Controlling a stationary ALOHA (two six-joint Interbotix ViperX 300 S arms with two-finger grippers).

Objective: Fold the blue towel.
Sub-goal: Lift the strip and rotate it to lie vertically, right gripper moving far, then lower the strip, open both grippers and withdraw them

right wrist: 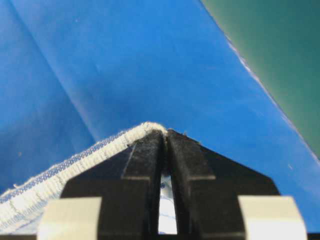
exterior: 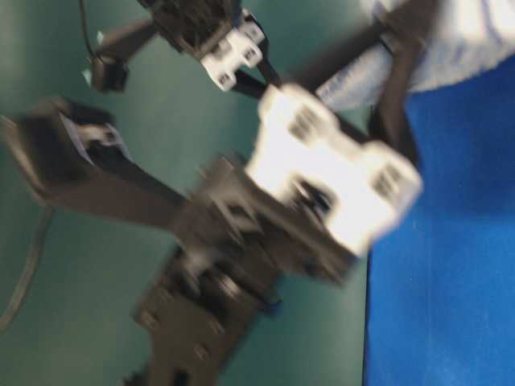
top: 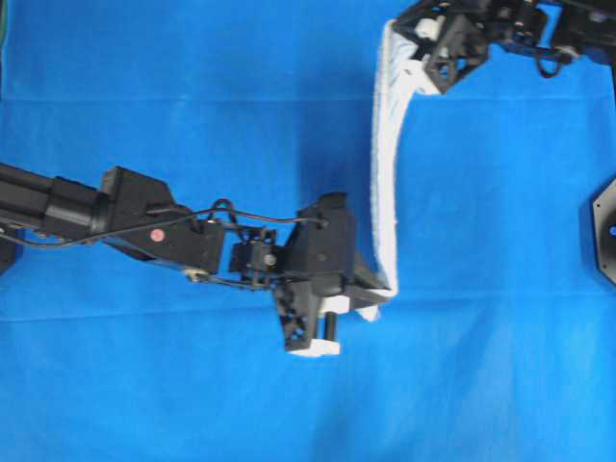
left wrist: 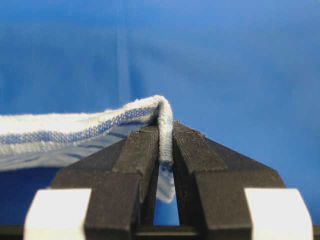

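Observation:
My right gripper needs to let go of the towel's far corner on the blue table covering (top: pixel 368 46), beside the far end of the band.
The towel (top: pixel 386 164), white with thin blue stripes, hangs lifted off the table as a narrow band stretched between both grippers. My left gripper (top: pixel 382 292) is shut on its near corner; the left wrist view shows the hem (left wrist: pixel 165 131) pinched between the black pads. My right gripper (top: pixel 406 40) is shut on the far corner; the right wrist view shows the hemmed edge (right wrist: pixel 90 156) running off to the left from the closed pads. The table-level view is blurred and shows part of the towel (exterior: pixel 475 40) at the top right.
The solid-blue table covering (top: pixel 192 96) spreads under everything. Its edge against the green floor (right wrist: pixel 280 55) runs close beside the right gripper. A black arm base (top: pixel 604 226) sits at the right edge of the overhead view.

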